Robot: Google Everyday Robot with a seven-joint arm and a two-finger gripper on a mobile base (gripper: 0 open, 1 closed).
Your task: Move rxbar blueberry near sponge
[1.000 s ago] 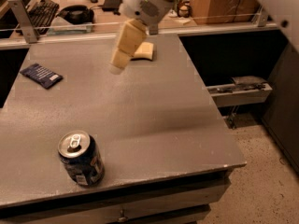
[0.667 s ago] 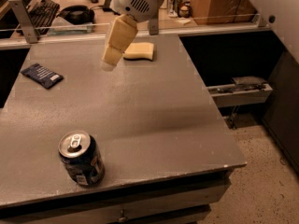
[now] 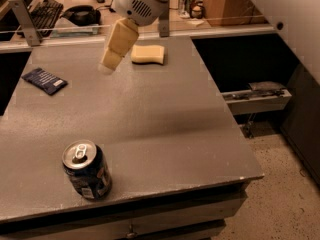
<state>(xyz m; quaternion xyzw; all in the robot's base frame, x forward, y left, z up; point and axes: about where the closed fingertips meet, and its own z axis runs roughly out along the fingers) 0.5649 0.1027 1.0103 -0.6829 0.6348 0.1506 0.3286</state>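
My gripper should go to the rxbar blueberry next and close on the dark wrapper's middle (image 3: pixel 45 81), because the bar has to move near the sponge.
The rxbar blueberry (image 3: pixel 44 80) lies flat on the grey table (image 3: pixel 150 119) at the far left, a dark navy wrapper with white lettering. The pale yellow sponge (image 3: pixel 148 54) lies near the table's back edge, right of centre. My gripper (image 3: pixel 109 63) hangs from the white arm above the table, just left of the sponge and well to the right of the bar. It holds nothing that I can see.
A blue soda can (image 3: pixel 86 169) stands upright near the table's front left. A rail and a desk with a keyboard (image 3: pixel 42 10) run behind the table. The table's right edge drops to a speckled floor (image 3: pixel 280 184).
My gripper has moved left across the back of the table, off the sponge and toward the bar. The bar, sponge and can have not moved.
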